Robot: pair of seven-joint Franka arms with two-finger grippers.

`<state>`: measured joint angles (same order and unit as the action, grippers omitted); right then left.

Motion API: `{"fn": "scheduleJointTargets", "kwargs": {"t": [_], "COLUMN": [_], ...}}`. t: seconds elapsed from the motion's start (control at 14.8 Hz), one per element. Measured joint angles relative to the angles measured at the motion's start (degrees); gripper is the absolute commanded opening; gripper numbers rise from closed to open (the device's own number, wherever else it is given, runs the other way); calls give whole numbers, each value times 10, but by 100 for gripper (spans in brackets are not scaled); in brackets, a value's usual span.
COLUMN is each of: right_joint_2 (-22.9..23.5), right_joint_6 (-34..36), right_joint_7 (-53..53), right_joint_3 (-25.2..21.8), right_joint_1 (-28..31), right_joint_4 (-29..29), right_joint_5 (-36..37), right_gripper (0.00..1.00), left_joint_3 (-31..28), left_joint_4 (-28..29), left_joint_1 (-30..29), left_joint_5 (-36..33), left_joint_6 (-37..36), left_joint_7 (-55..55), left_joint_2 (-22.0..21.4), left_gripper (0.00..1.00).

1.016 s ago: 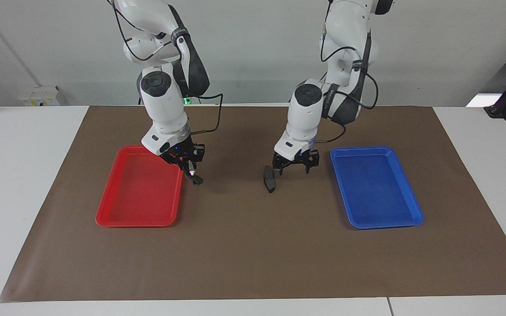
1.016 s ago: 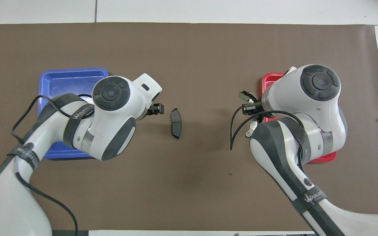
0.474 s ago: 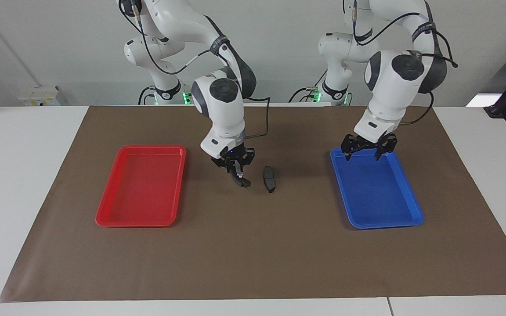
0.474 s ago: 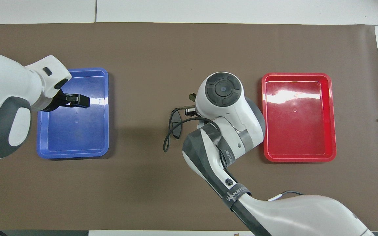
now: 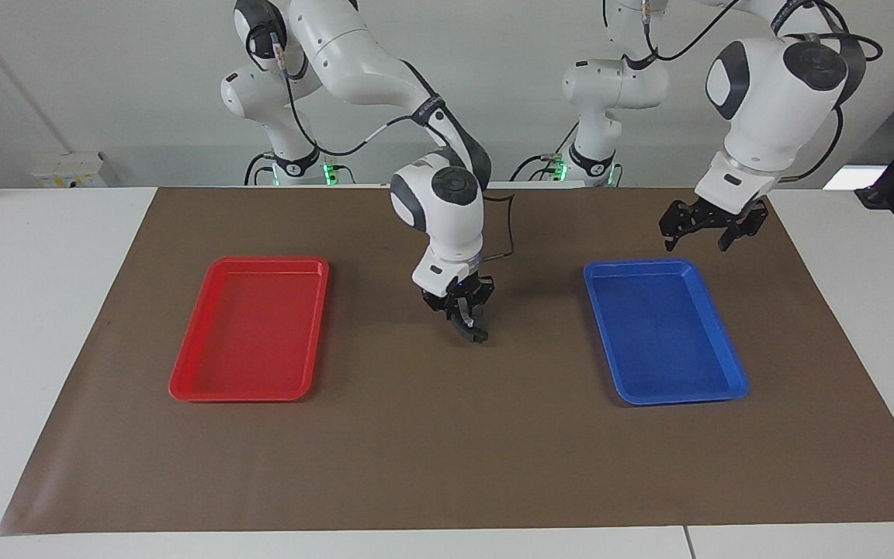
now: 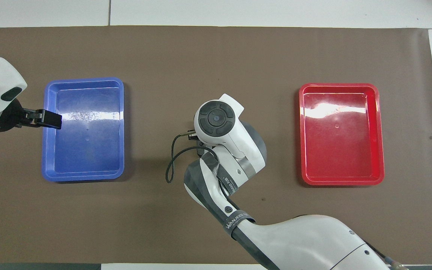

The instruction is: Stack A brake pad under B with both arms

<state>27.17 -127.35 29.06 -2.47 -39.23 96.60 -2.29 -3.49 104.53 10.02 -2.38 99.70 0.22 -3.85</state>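
My right gripper has B. It will let go of B on the brown mat's middle (image 6: 204,144), between the blue tray and the red tray.
My right gripper (image 5: 464,317) is low over the middle of the brown mat, shut on B (image 5: 475,332), a dark piece hanging from its fingers. It is right over the spot where the A brake pad lay. I cannot tell the A pad apart from B and the fingers, nor whether they touch. In the overhead view the right arm's wrist (image 6: 216,122) hides both pieces. My left gripper (image 5: 709,227) is open and empty, raised over the mat beside the blue tray's outer edge; it also shows in the overhead view (image 6: 53,120).
An empty blue tray (image 5: 664,334) lies toward the left arm's end of the mat and an empty red tray (image 5: 249,334) toward the right arm's end. The brown mat (image 5: 447,450) covers most of the white table.
My right gripper has carried B from beside the red tray to over the A pad at the mat's middle. My left gripper has left the pad, risen and moved out past the blue tray.
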Motion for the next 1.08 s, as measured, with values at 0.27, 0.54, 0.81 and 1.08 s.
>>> {"fn": "scheduleJointTargets", "kwargs": {"t": [0.27, 0.54, 0.81, 1.08], "right_joint_2": [8, 21, 22, 22], "right_joint_6": [-16, -34, -34, -34], "right_joint_7": [19, 20, 20, 20], "right_joint_3": [0, -4, -3, -3], "right_joint_1": [-10, -8, -10, -10], "right_joint_4": [1, 1, 4, 12], "right_joint_5": [0, 0, 0, 0], "right_gripper": [0, 0, 0, 2], "left_joint_3": [0, -1, 0, 6], "left_joint_4": [-40, -58, -58, -60], "left_joint_1": [-1, -24, -35, -34], "left_joint_5": [0, 0, 0, 0], "left_joint_6": [-50, -78, -80, -72], "left_joint_7": [0, 31, 44, 44], "left_joint_2": [1, 2, 6, 8], "left_gripper": [99, 99, 99, 99]}}
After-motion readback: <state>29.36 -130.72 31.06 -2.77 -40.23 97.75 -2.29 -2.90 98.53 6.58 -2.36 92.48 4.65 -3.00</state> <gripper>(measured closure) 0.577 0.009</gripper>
